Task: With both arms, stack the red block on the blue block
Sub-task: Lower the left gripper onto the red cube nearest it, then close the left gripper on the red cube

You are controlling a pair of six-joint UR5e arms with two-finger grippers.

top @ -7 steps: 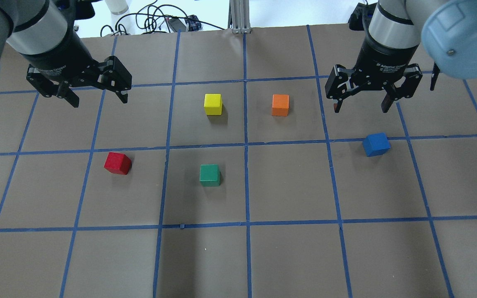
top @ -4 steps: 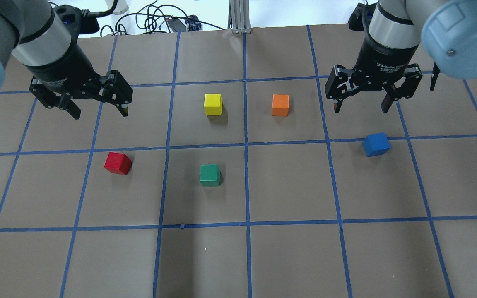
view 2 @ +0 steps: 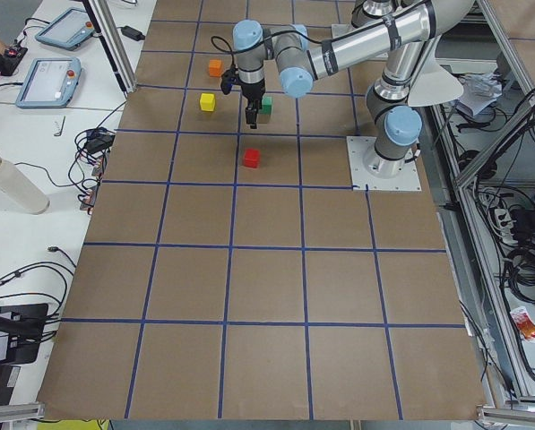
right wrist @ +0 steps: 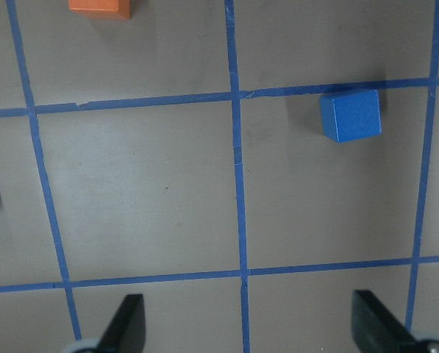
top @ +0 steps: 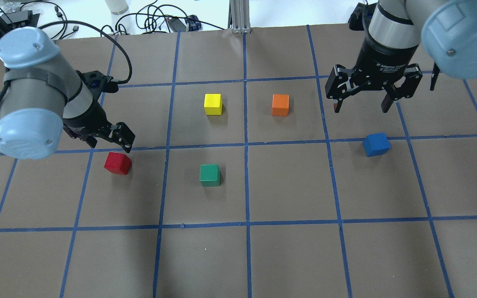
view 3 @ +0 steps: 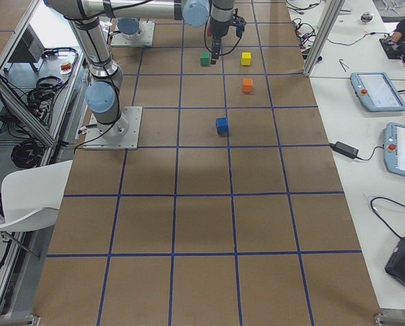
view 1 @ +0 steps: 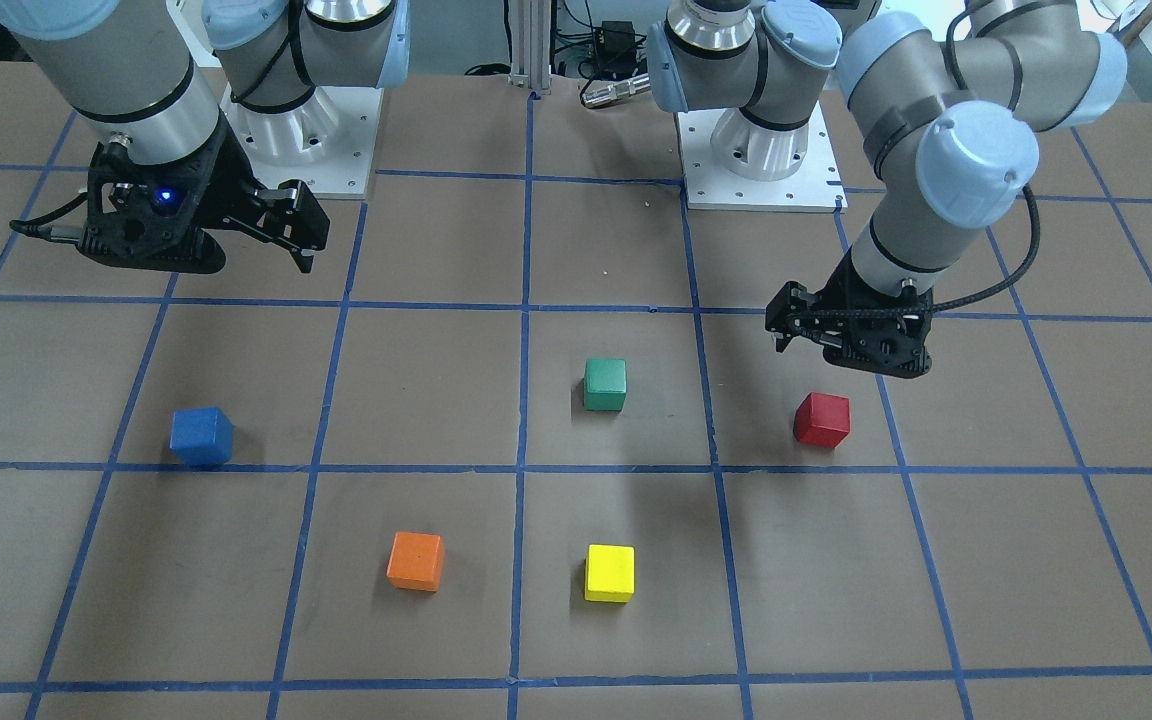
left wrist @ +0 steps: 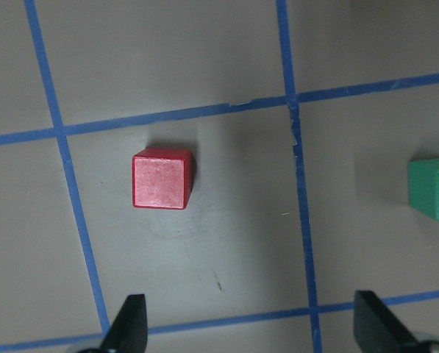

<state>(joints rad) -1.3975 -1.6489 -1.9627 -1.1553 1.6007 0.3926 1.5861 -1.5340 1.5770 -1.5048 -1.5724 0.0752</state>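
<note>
The robot's left gripper will close around the red block, on its side (view 1: 801, 420) (left wrist: 188, 180) that faces the green cube and on the opposite side.
The red block (top: 117, 163) sits alone on the brown paper at the near left. My left gripper (top: 112, 142) is open and empty, raised well above the table just behind the red block. In the left wrist view the red block (left wrist: 160, 179) lies ahead of the open fingers, left of centre. The blue block (top: 376, 144) sits at the right, slightly turned. My right gripper (top: 361, 108) is open and empty, raised behind the blue block. In the right wrist view the blue block (right wrist: 350, 115) is ahead and to the right.
A yellow cube (top: 213, 104) and an orange cube (top: 280, 104) stand in the far middle squares. A green cube (top: 210, 174) stands in the middle, to the right of the red block. Cables (top: 155, 18) lie beyond the table's far edge.
My left arm has swung toward me and down, bringing its open gripper from far behind the red block to just behind it. The right arm and all blocks have not moved.
</note>
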